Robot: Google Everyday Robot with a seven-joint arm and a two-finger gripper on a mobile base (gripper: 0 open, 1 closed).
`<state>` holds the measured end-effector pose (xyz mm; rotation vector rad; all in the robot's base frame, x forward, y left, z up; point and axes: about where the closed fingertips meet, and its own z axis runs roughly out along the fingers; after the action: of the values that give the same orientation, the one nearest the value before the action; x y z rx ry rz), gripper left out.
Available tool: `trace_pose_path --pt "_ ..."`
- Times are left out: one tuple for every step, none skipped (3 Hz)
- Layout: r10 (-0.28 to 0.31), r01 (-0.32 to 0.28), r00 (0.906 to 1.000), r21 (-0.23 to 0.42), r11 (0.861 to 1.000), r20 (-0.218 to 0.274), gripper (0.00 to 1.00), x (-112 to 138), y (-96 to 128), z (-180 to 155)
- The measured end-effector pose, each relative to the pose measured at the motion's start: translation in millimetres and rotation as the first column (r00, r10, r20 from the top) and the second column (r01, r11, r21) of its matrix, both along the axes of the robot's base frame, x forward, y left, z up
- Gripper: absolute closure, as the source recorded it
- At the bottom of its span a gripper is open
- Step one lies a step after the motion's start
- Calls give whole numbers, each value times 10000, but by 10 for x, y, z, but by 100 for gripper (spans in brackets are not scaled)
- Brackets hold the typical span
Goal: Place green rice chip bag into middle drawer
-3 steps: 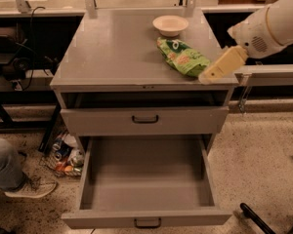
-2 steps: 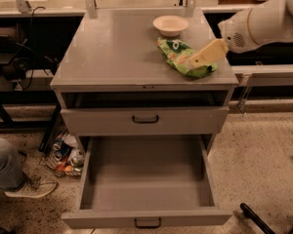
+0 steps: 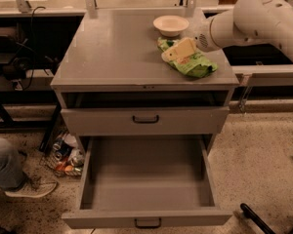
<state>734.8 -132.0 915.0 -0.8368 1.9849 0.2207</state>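
Observation:
The gripper on my arm will grab the middle (image 3: 192, 63) of the green rice chip bag, so that both ends of the bag stick out beside the fingers.
The green rice chip bag (image 3: 191, 62) lies on the cabinet top at the right, just in front of a cream bowl (image 3: 171, 25). My gripper (image 3: 172, 53) reaches in from the right on a white arm and sits over the bag's left end, its cream fingers pointing left. The middle drawer (image 3: 146, 179) is pulled wide open below, its grey floor bare and its dark bar handle at the front edge. The handled drawer front (image 3: 145, 120) above it is shut.
The grey cabinet top (image 3: 112, 52) has a front edge at mid-frame. A person's leg and shoe (image 3: 19, 179) are at the lower left, beside cans in a basket (image 3: 66, 157). Dark shelving stands left and right of the cabinet.
My gripper has moved left and toward the back, from the cabinet's right edge to over the left end of the green bag. The bag and drawer have not moved.

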Motion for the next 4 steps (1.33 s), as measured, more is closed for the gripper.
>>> trace_pose_path --pt "-651 651 9971 -12 9979 -399 0 87 -12 -226" --pt "-1196 1197 9897 -34 9928 -785 0 140 -57 -455" --pt "-1444 1448 9842 -35 9895 -1025 15 170 -70 -609" --pt "-1559 1573 9807 26 9875 -1184 38 145 -105 -692"
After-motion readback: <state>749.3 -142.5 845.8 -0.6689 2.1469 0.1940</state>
